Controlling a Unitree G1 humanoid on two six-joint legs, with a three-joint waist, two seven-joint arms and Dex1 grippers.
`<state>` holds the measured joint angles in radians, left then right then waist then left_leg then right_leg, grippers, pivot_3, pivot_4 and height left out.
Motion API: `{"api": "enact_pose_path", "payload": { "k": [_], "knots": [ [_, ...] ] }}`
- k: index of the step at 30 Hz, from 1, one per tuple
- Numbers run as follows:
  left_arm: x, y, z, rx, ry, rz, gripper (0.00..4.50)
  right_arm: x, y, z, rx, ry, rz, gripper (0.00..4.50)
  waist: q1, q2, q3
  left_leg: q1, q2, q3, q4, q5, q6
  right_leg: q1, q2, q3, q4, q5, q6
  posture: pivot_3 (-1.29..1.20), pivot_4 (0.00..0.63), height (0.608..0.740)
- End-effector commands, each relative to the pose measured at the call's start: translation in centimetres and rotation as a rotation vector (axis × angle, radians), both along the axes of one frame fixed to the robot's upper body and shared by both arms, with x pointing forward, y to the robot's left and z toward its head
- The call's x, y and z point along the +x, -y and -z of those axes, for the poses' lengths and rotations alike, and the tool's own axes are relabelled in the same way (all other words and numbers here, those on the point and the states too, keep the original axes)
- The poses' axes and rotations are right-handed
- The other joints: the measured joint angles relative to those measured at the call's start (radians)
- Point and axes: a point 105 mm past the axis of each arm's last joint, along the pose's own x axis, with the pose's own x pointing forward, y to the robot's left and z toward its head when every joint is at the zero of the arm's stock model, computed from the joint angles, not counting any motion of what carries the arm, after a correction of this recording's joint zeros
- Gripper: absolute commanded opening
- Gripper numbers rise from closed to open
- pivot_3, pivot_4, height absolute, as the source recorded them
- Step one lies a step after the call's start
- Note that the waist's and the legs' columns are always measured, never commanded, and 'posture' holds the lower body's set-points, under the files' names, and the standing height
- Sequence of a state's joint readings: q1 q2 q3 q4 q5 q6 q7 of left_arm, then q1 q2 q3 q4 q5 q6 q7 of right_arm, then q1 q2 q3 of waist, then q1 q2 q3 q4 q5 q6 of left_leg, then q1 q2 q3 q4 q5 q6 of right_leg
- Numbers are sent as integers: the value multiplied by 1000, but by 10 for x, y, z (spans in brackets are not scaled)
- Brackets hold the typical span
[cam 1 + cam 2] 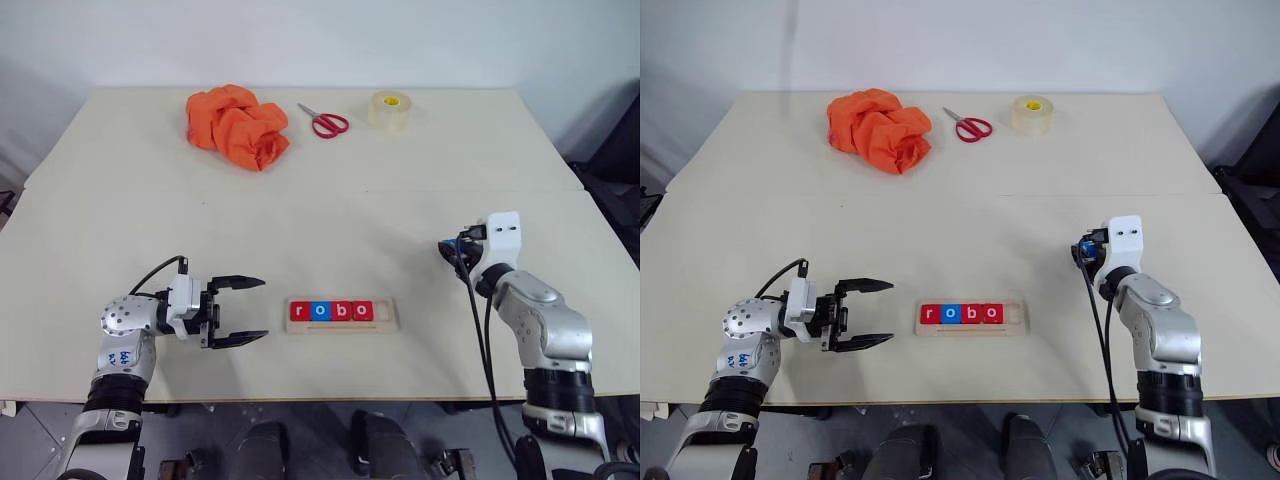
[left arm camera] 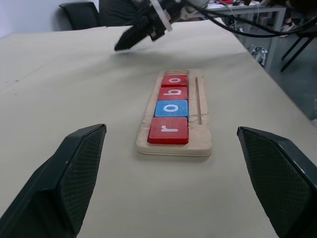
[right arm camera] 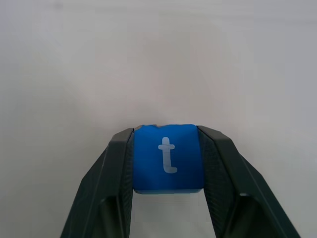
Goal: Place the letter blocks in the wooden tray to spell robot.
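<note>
The robot's right gripper pinches the t block's side that must meet the red o block, so it should set the t block down and grip its other sides (image 3: 167, 190).
The wooden tray (image 1: 388, 314) lies near the table's front edge. Its letter blocks read r (image 1: 299, 311), o (image 1: 320, 311), b (image 1: 341, 311), o (image 1: 362, 311), and the slot at its right end is bare. My left gripper (image 1: 263, 309) hovers just left of the tray, open and pointing at it, with nothing between its fingers (image 2: 74, 168). My right gripper (image 3: 166, 130) is off to the right of the tray, shut on the blue t block (image 3: 167, 158), one finger against each side. The left wrist view shows the tray (image 2: 203, 114) lengthwise, and the right gripper (image 2: 133, 37) low over the table beyond it.
A crumpled orange cloth (image 1: 238, 125), red-handled scissors (image 1: 325, 121) and a roll of clear tape (image 1: 389, 110) lie along the table's far side. A seam crosses the tabletop between them and the tray.
</note>
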<state>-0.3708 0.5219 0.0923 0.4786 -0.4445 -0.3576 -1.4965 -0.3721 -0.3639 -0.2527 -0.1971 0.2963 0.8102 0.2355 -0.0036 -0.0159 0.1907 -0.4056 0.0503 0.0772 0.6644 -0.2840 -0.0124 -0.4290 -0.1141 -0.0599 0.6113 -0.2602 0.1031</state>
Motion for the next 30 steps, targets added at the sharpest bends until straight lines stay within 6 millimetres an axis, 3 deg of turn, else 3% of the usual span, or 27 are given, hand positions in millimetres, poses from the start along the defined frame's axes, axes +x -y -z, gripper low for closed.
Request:
{"api": "enact_pose_path", "payload": {
  "k": [1,6,15,24,30],
  "knots": [
    [-3,-2,-4,6,11,19,4500,-25,-12,-19,21,37,30,1467,0,0,0,0,0,0,0,0,0,0,0,0,0,0,0,0,150,740],
    [-2,-1,-3,10,4,35,4500,-63,-25,1,36,-53,113,1467,1,0,0,0,0,-1,-1,0,0,0,0,-1,-1,-1,-1,0,150,740],
    [-2,1,-5,16,-1,60,4500,-86,-29,22,27,-143,119,1467,-1,0,0,0,0,-2,0,0,0,0,0,-1,-1,-1,-1,0,150,740],
    [-1,3,-6,15,3,64,4500,-87,-33,12,-65,-108,-5,4489,0,0,0,0,0,-2,-1,0,0,1,0,-1,-1,-1,-1,0,150,740],
    [0,6,-5,9,8,62,4500,-86,-37,-2,-234,-91,-264,4489,0,0,0,0,0,-2,-1,0,0,1,0,-1,-2,-1,-1,0,150,740]
  ]
}}
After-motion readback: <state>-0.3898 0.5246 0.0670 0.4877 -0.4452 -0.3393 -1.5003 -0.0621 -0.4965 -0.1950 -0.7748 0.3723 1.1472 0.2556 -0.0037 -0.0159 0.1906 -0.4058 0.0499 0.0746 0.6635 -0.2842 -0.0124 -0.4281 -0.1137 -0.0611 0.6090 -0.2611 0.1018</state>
